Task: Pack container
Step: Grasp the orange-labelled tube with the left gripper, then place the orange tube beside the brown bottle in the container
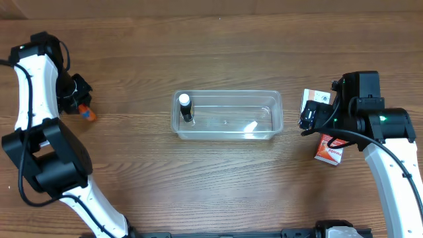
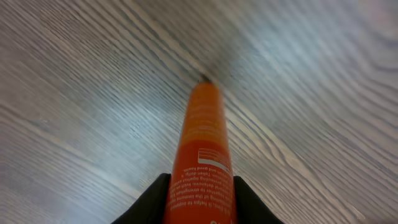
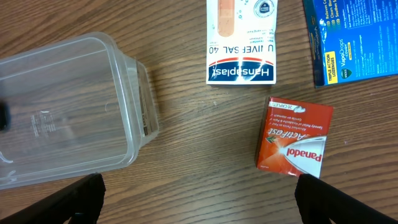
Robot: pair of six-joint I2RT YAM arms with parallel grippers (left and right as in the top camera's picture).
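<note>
My left gripper should set the orange tube, whose far tip now touches the table, down and release it in the clear container (image 1: pixel 188 126), in the space between the dark bottle and the container's near side.
The clear plastic container (image 1: pixel 228 116) sits mid-table with a small dark bottle with a white cap (image 1: pixel 186 107) standing in its left end. It also shows at the left of the right wrist view (image 3: pixel 68 112). My left gripper (image 1: pixel 78 99) is at the far left, shut on an orange tube (image 2: pixel 202 162) whose far tip touches the table; the tube shows below the gripper in the overhead view (image 1: pixel 87 114). My right gripper (image 3: pixel 199 202) is open and empty above bare table, right of the container. A red Panadol box (image 3: pixel 293 138) lies by its right finger.
A white Hansaplast box (image 3: pixel 242 40) and a blue VapoDrops pack (image 3: pixel 351 37) lie beyond the Panadol box. In the overhead view the red box (image 1: pixel 328 149) and a white box (image 1: pixel 314 99) lie by the right arm.
</note>
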